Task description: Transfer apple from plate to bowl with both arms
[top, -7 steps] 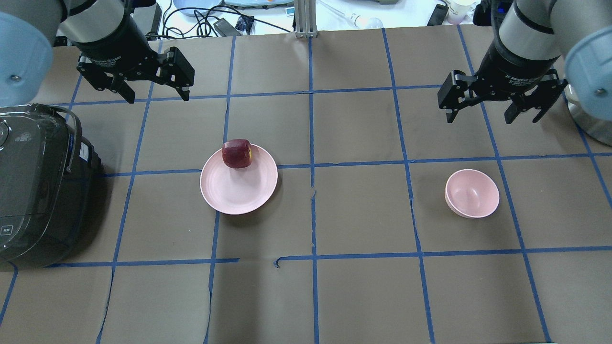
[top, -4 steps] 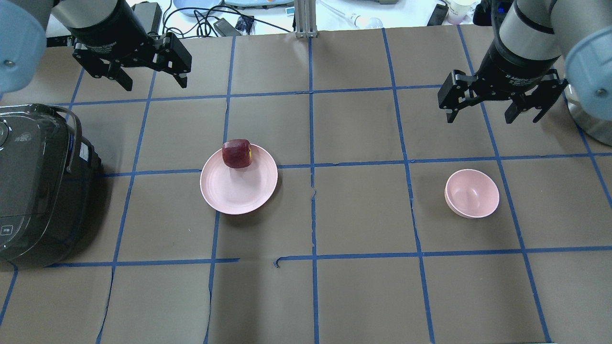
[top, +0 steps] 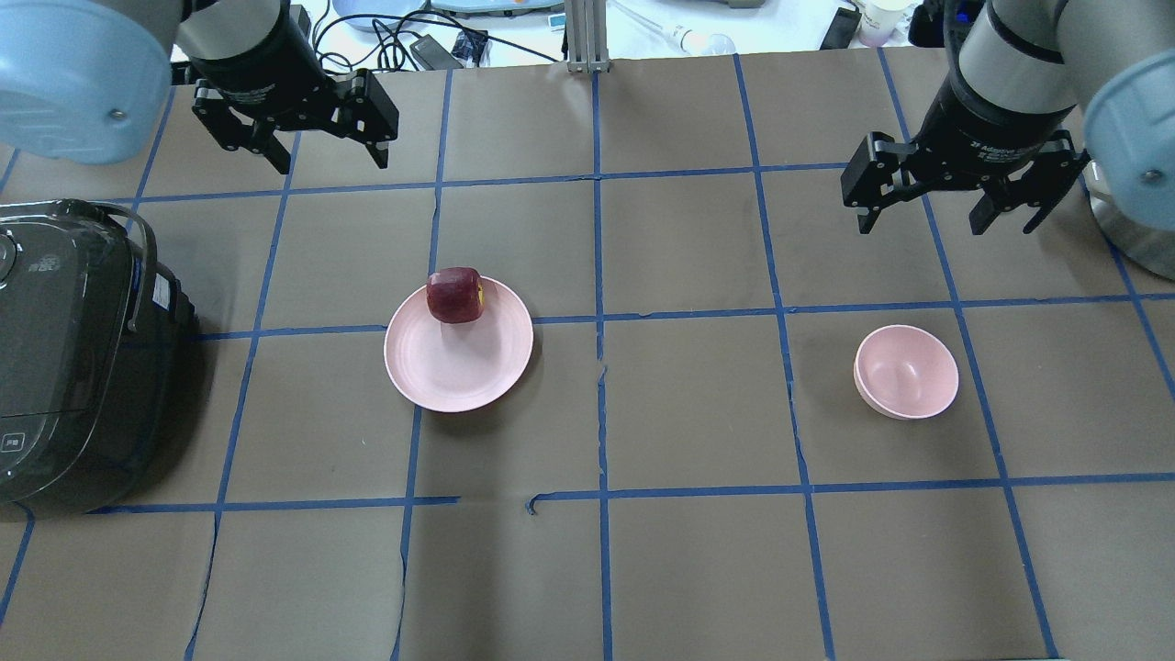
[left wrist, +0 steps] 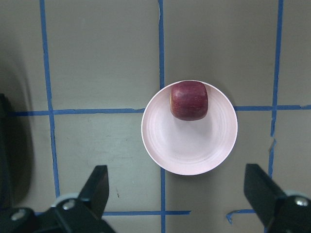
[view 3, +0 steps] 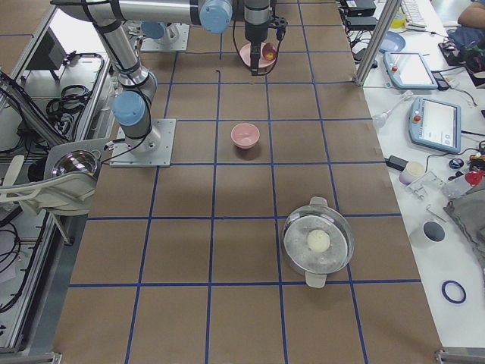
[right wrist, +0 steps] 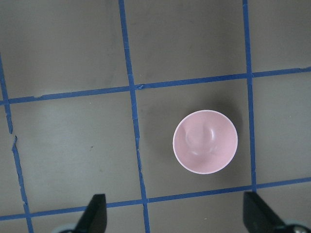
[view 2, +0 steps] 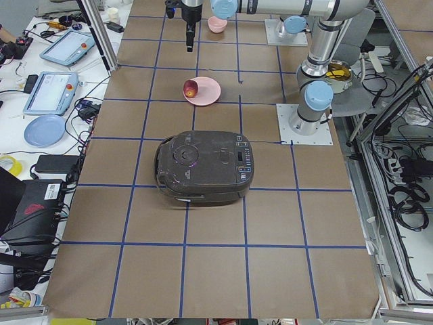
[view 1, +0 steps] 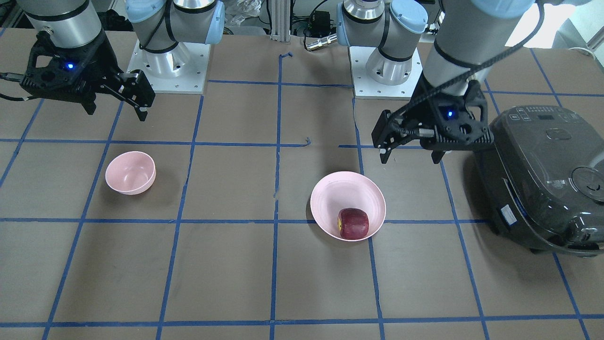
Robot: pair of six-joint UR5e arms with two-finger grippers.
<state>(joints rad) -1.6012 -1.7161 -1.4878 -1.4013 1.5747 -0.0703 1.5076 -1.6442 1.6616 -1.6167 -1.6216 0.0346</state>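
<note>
The robot's left gripper needs to next move to the dark red apple on the pale pink plate and close around the apple's middle (view 1: 353, 223) (left wrist: 189, 100).
The dark red apple (top: 454, 296) sits on the far rim area of the wide pale pink plate (top: 459, 367), left of the table's centre. It also shows in the left wrist view (left wrist: 189, 100) and the front view (view 1: 353, 223). The small deep pink bowl (top: 906, 372) stands empty on the right, and shows in the right wrist view (right wrist: 205, 141). My left gripper (top: 330, 163) is open and empty, held high beyond and left of the plate. My right gripper (top: 945, 228) is open and empty, held high beyond the bowl.
A black rice cooker (top: 73, 358) stands at the left edge, close to the plate's side. A metal pot (top: 1138, 239) sits at the far right edge. Blue tape lines grid the brown table cover. Cables and devices lie beyond the far edge.
My left gripper has moved to the right and slightly toward the far edge, nearer the plate's line. The right gripper, apple, plate and bowl have not moved.
</note>
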